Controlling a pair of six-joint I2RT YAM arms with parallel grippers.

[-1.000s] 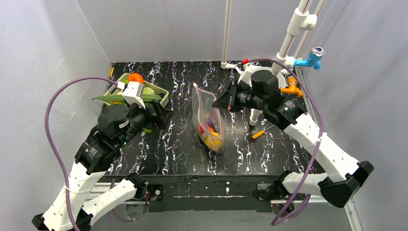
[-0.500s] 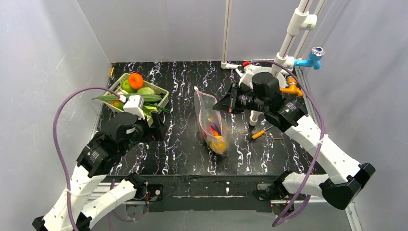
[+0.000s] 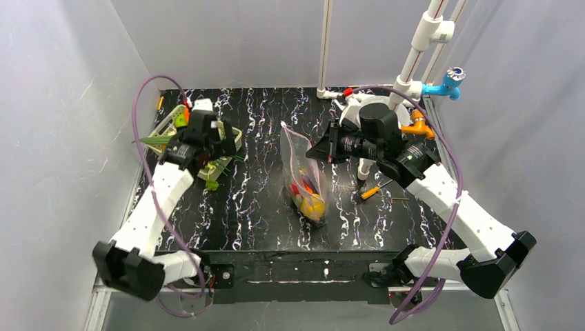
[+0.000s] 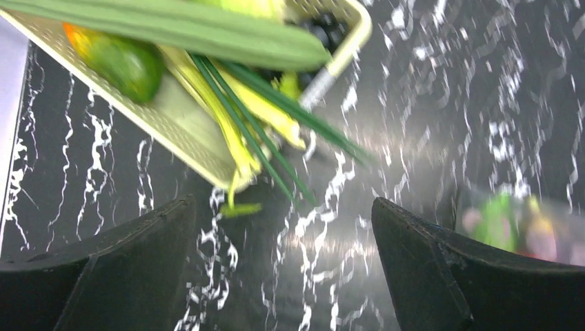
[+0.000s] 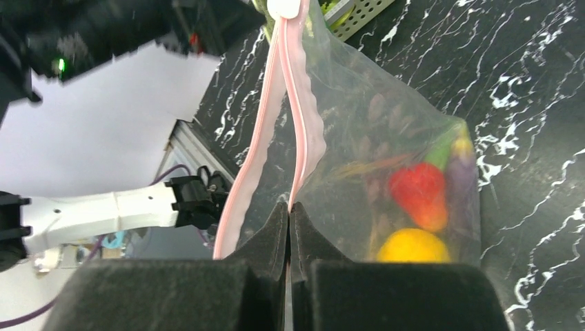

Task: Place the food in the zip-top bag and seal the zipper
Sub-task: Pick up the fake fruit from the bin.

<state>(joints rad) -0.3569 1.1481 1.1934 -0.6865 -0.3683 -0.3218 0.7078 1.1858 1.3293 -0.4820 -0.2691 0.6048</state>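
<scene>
My left gripper is to close next around the sides of the orange fruit [image 3: 185,114], which is beside the round green fruit in the pale green basket.
The clear zip-top bag [image 3: 303,172] stands upright mid-table with food in it: a red strawberry [image 5: 417,193], a yellow fruit [image 5: 414,248] and a purple eggplant [image 5: 463,162]. Its mouth gapes, and the two sides of the pink zipper [image 5: 303,117] stand apart. My right gripper [image 5: 289,204] is shut on one zipper strip. My left gripper [image 4: 281,202] hangs open and empty over the table beside the pale green basket [image 4: 172,131], which holds a round green fruit [image 4: 127,62], a long green cucumber [image 4: 193,31] and leafy stalks [image 4: 276,138].
An orange-handled screwdriver [image 3: 370,192] lies right of the bag. White pipes with a blue fitting [image 3: 445,83] and an orange fitting [image 3: 419,127] stand at the back right. The leafy tip of a stalk hangs over the basket's corner. Grey walls enclose the table.
My left arm swung back and outward to the basket while its jaws opened wider. The right gripper kept its hold on the bag, which shifted only slightly.
</scene>
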